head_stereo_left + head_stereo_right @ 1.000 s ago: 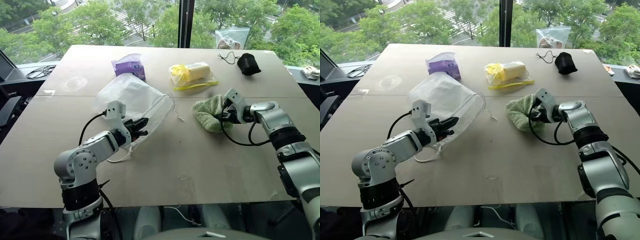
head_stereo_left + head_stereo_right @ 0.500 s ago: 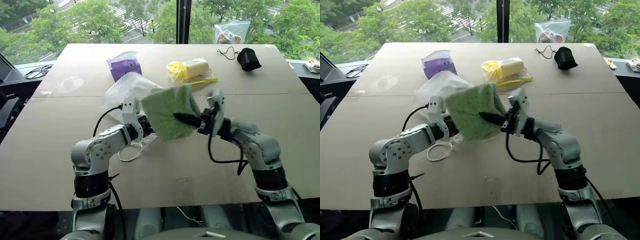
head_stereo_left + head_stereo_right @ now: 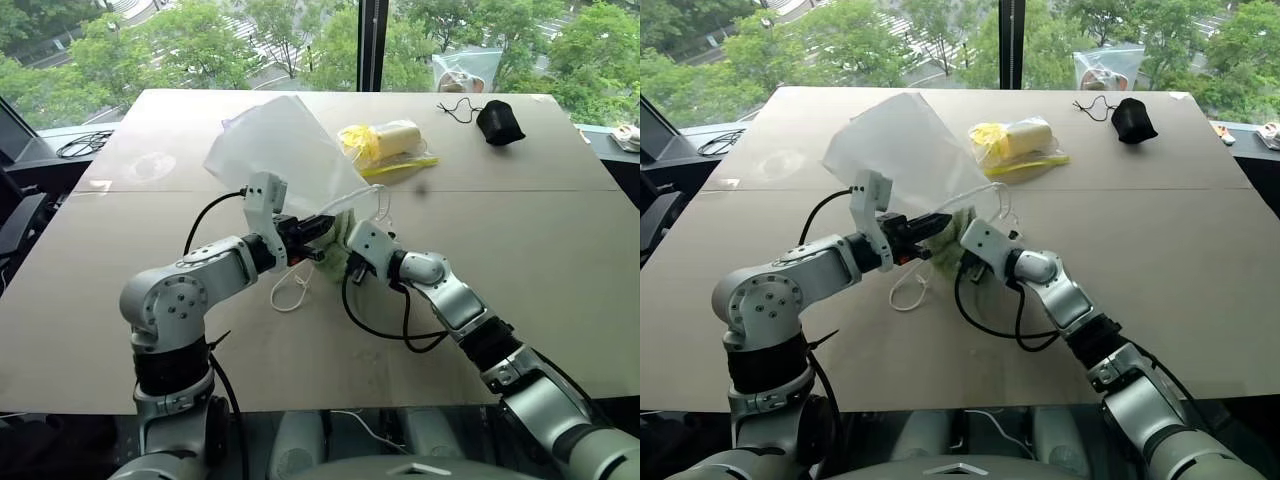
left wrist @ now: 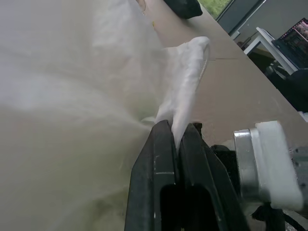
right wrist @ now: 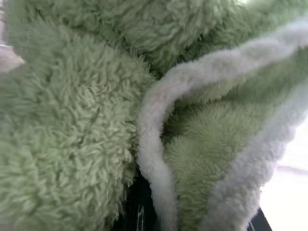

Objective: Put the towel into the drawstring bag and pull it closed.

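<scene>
Next, I release the pale green towel from my right gripper inside the white drawstring bag (image 3: 310, 228), just past the bag's opening.
The drawstring bag (image 3: 285, 150) is a white, half see-through sack, lifted by its rim so that its body rises toward the far side of the table. My left gripper (image 3: 318, 228) is shut on that rim; in the left wrist view the black fingers (image 4: 161, 159) pinch a fold of the white fabric. A loop of white cord (image 3: 290, 290) trails onto the table below. The pale green fluffy towel (image 3: 953, 241) is bunched at the bag's mouth, right against my right gripper (image 3: 346, 257), which is shut on it. The towel (image 5: 72, 120) hides the right fingers.
A yellow item in clear wrap (image 3: 390, 143) lies behind the bag. A black pouch (image 3: 498, 122) sits at the far right, and a clear plastic bag (image 3: 465, 72) stands at the far edge. Dark cables (image 3: 80, 145) lie beyond the table's left edge.
My right gripper has carried the towel from the right of the table leftward to the bag's mouth. My left gripper has lifted the bag's rim up and rightward, and the bag now stands higher.
</scene>
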